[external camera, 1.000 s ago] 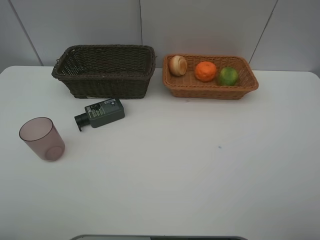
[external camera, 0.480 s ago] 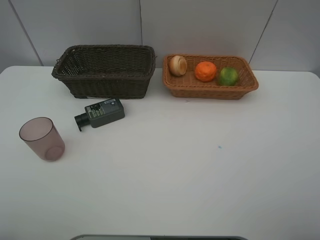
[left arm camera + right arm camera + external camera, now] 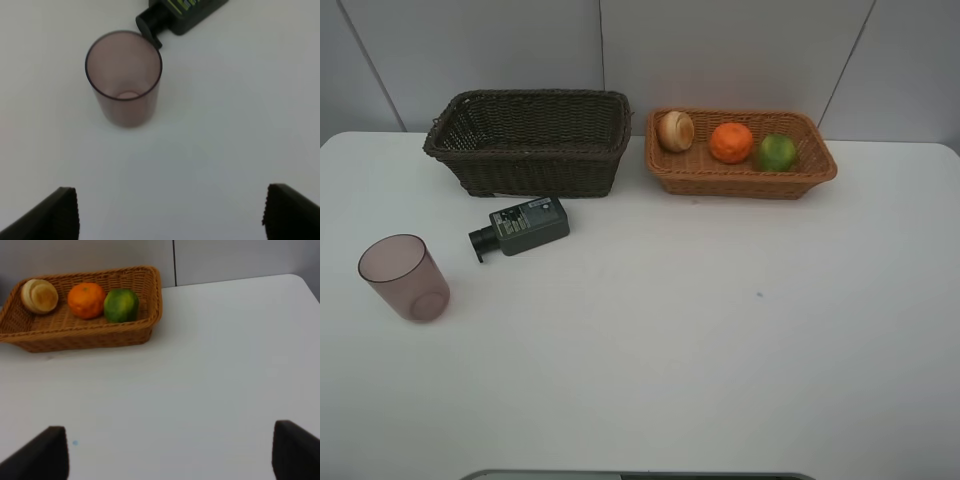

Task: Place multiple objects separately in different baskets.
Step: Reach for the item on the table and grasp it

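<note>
My left gripper needs to next move down to the mauve cup's rim [image 3: 379,243] [image 3: 93,48] and close there, pinching the side of the cup between its fingers.
The dark brown basket [image 3: 528,140] stands at the back left and the orange-tan basket [image 3: 740,178] at the back right. The tan basket holds a pale tan round fruit [image 3: 675,131], an orange [image 3: 731,142] and a green fruit [image 3: 776,152]. A dark green-black bottle [image 3: 520,227] lies on its side in front of the brown basket. A translucent mauve cup [image 3: 404,277] stands upright at the left. My left gripper [image 3: 170,212] is open above the table just short of the cup [image 3: 124,80]. My right gripper [image 3: 170,455] is open, well short of the tan basket [image 3: 90,337].
The white table [image 3: 720,350] ends at a grey panelled wall behind the baskets. A small dark speck [image 3: 758,294] marks the tabletop right of centre. Neither arm shows in the exterior high view.
</note>
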You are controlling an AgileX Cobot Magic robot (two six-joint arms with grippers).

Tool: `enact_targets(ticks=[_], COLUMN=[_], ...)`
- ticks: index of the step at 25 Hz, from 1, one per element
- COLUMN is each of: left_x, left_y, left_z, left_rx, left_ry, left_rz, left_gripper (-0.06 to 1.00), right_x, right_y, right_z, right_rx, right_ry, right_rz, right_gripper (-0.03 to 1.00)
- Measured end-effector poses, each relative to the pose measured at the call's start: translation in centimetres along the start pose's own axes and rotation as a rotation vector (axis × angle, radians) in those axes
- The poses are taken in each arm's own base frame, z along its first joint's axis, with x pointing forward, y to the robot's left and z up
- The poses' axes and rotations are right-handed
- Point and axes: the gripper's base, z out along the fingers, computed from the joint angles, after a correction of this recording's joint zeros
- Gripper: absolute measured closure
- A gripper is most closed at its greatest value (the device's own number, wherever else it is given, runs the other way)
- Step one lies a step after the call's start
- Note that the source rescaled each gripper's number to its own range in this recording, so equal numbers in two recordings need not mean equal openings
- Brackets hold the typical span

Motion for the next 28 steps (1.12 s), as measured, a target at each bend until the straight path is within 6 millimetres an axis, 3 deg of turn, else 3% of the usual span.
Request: enact_targets(ticks=[6, 13, 21, 28], left_x=[-4.1, -7.8, -8.6, -8.8], left_y=[0.4, 0.6, 0.2, 1.2], left_z=[0.9, 4.5, 9.7, 11.8], left_rx=[0.018, 0.021, -0.034, -0.150], left_ry=[0.061, 0.238, 0.463, 0.512], left_rz=[0.029, 0.116, 0.177, 0.147], left_gripper=[-0.04, -0.04, -0.04, -0.05], right_x=[0.0, 0.0, 0.0, 0.0], right_y=[0.0, 0.0, 0.0, 0.0], right_z=[0.0, 0.0, 0.0, 0.0], right_rx=[0.000, 0.000, 0.000, 0.000], right_ry=[0.000, 0.000, 0.000, 0.000], right_rz=[0.000, 0.000, 0.000, 0.000], right_gripper=[0.21, 0.21, 0.21, 0.21])
